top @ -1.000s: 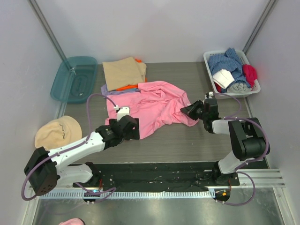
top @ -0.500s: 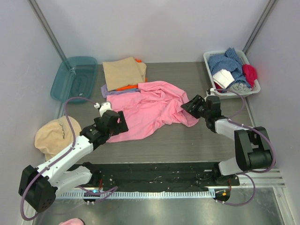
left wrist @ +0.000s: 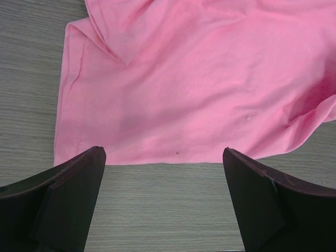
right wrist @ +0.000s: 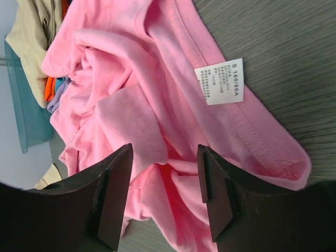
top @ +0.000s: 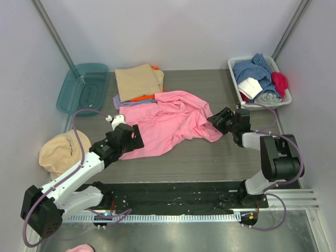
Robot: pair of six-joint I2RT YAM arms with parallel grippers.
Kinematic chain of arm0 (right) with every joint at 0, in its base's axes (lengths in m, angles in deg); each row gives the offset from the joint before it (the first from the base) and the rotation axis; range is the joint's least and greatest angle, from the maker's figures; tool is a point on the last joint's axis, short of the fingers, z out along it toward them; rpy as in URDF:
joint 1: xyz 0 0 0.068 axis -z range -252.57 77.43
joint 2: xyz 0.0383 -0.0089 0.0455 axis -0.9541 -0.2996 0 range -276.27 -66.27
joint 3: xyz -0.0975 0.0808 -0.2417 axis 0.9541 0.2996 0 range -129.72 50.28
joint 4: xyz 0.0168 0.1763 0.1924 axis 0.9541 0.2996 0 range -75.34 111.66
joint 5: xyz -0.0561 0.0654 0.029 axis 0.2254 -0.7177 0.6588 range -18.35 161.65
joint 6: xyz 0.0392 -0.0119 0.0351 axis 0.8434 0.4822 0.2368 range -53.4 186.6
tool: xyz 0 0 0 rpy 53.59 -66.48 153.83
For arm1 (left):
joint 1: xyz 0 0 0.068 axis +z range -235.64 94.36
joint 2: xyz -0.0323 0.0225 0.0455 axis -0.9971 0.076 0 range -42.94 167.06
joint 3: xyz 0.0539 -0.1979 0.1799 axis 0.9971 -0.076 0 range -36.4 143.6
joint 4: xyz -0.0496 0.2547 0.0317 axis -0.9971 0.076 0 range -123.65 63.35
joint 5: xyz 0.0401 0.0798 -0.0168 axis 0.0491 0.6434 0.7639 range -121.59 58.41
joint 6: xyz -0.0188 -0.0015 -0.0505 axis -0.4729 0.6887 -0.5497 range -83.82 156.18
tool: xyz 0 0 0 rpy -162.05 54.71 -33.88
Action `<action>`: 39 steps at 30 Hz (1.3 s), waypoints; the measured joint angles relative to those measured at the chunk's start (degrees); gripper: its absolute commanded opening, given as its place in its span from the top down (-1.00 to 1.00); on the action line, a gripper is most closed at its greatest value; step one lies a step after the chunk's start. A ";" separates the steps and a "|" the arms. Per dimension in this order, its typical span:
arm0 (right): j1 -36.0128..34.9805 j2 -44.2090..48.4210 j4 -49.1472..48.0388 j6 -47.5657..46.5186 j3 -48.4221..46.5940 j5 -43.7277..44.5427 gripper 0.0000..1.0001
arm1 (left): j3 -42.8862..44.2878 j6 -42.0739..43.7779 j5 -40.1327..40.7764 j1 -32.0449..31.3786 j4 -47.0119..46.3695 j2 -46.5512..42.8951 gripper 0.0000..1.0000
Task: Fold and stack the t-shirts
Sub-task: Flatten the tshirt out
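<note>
My right gripper will pinch the t-shirt's raised fold (right wrist: 149,142) and my left gripper the t-shirt's near corner, as the pink t-shirt is bunched at one end, to stretch it before folding.
The bright pink t-shirt (top: 168,123) lies spread and rumpled on the table, its right side bunched. My left gripper (top: 134,138) is open at the shirt's near left corner. In the left wrist view it (left wrist: 163,157) hovers over bare table just short of the pink hem (left wrist: 157,163). My right gripper (top: 219,119) is open at the shirt's right edge, its jaws (right wrist: 165,149) apart over pink folds (right wrist: 131,94), gripping nothing. Behind the pink shirt is a folded stack: tan t-shirt (top: 139,81) on top, orange (top: 144,97) and lilac (top: 121,102) edges showing beneath.
A teal bin (top: 84,88) stands at the back left. A white basket (top: 232,67) of mixed clothes is at the back right. A round tan cap (top: 63,149) lies at the left edge. A white care label (right wrist: 219,81) shows on the pink shirt.
My right gripper opened and let go of the pink shirt's right edge, drawing slightly back. My left arm swung left from the shirt's left part to its near left corner, then stayed.
</note>
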 measured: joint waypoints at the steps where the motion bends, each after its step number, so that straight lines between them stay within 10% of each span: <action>1: 0.26 -0.70 -0.59 0.24 0.11 -0.26 -0.20 | 0.02 0.00 0.00 0.00 0.00 0.00 -0.99; 25: 0.52 -11.30 -15.87 8.85 0.81 -7.82 -0.21 | -0.72 -0.02 -0.52 0.00 0.17 -1.51 -0.99; 39: 0.52 -11.45 -18.49 10.21 1.46 -9.53 0.74 | -1.57 -0.07 -0.55 0.00 0.22 -2.19 -0.99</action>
